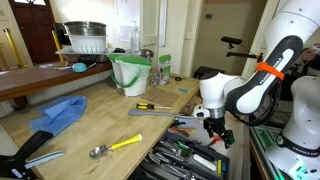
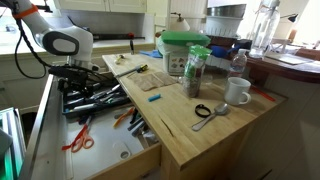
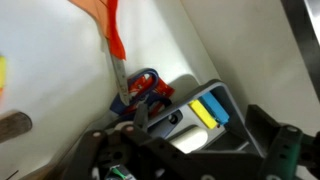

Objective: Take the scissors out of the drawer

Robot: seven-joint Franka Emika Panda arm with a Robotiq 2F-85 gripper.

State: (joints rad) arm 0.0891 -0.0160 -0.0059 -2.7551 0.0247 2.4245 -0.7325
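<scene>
Next, I move my gripper over to the scissors and close it on the base of the orange-red handles [image 1: 214, 140] [image 3: 112, 39], where they join the blades.
The scissors [image 2: 80, 143], with orange-red handles, lie on the pale bottom of the open light-wood drawer [image 2: 112, 152], at its near end, apart from the tool pile. My gripper [image 2: 72, 78] hangs over the far end of the drawer above the dark tools, a short way from the scissors. It also shows in an exterior view [image 1: 214, 133]. In the wrist view the gripper [image 3: 185, 150] looks open and empty. Below it lie the scissors [image 3: 112, 30], a red-and-blue tool [image 3: 150, 92] and a grey case with yellow and blue pieces [image 3: 208, 110].
On the worktop lie a yellow-handled spoon [image 1: 112, 147], a yellow-and-black screwdriver [image 1: 152, 106] and a blue cloth [image 1: 58, 113]. A white bucket with a green lid [image 1: 131, 73] stands behind them. A white mug [image 2: 237, 92], a black band and a metal spoon [image 2: 208, 114] are near the counter edge.
</scene>
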